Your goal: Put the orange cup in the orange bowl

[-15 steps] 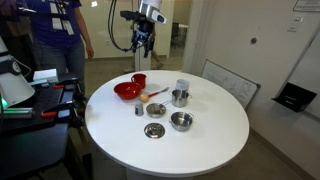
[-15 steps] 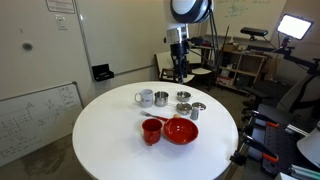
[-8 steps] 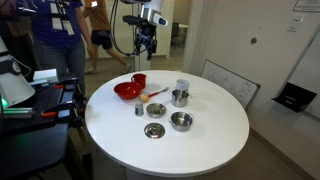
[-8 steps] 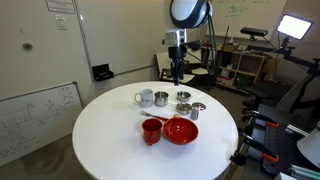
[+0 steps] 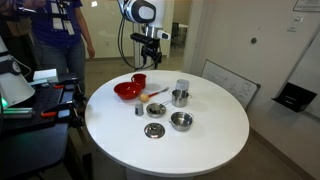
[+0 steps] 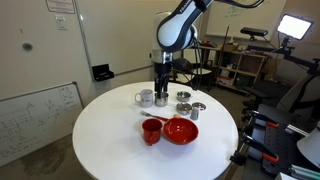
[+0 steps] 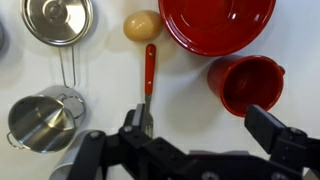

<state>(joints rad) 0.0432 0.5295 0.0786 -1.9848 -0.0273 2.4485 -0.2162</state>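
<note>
The robot's gripper should next move to the red cup's rim [image 5: 143, 76] [image 7: 222, 96], on the side that faces the red-handled utensil, and close there.
The red cup [image 7: 246, 84] stands upright on the white table, right beside the red bowl [image 7: 218, 22]. Both show in both exterior views, the cup [image 5: 139, 81] [image 6: 152, 132] touching or nearly touching the bowl [image 5: 126, 91] [image 6: 181, 130]. My gripper [image 7: 210, 130] is open and empty, high above the table, pointing straight down. In the wrist view the cup lies just above my right finger [image 7: 276, 136]. In the exterior views the gripper [image 5: 152, 62] [image 6: 162, 84] hangs over the far part of the table, above the dishes.
A red-handled utensil [image 7: 149, 70] and a tan egg-shaped thing [image 7: 142, 25] lie next to the bowl. A silver pan [image 7: 60, 18] and a silver cup [image 7: 40, 121] stand to the left. More silver dishes [image 5: 181, 121] and a white mug [image 6: 145, 98] stand on the round table [image 5: 200, 150].
The arm has swung in from beyond the table's far edge and come lower over the dishes. The gripper stays open. The dishes have not moved.
</note>
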